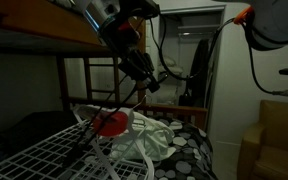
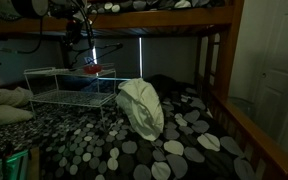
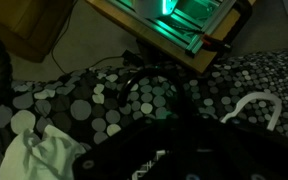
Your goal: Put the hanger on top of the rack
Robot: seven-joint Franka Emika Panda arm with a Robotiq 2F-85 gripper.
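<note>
My gripper is going to let go of the black hanger on the white wire rack (image 1: 106, 130) by the red item. The hanger now slants down above the rack.
The room is dark. My gripper (image 1: 142, 76) hangs under the upper bunk, above the white wire rack (image 1: 44, 150). A thin black hanger (image 1: 124, 103) slants down from its fingers toward the rack, so the gripper looks shut on it. In an exterior view the gripper (image 2: 70, 47) is well above the rack's (image 2: 69, 92) top. A red item (image 1: 109, 123) lies at the rack's top and also shows in an exterior view (image 2: 92, 70). In the wrist view the gripper (image 3: 184, 135) is a dark mass with its fingers lost in shadow. A thin black curve (image 3: 134, 80) there may be the hanger.
A crumpled white cloth (image 1: 149, 135) lies on the dotted bedspread (image 2: 184, 150) beside the rack and shows in an exterior view (image 2: 142, 108). The wooden upper bunk (image 2: 174, 22) is close overhead. Bed posts (image 2: 219, 70) and a door stand to the side.
</note>
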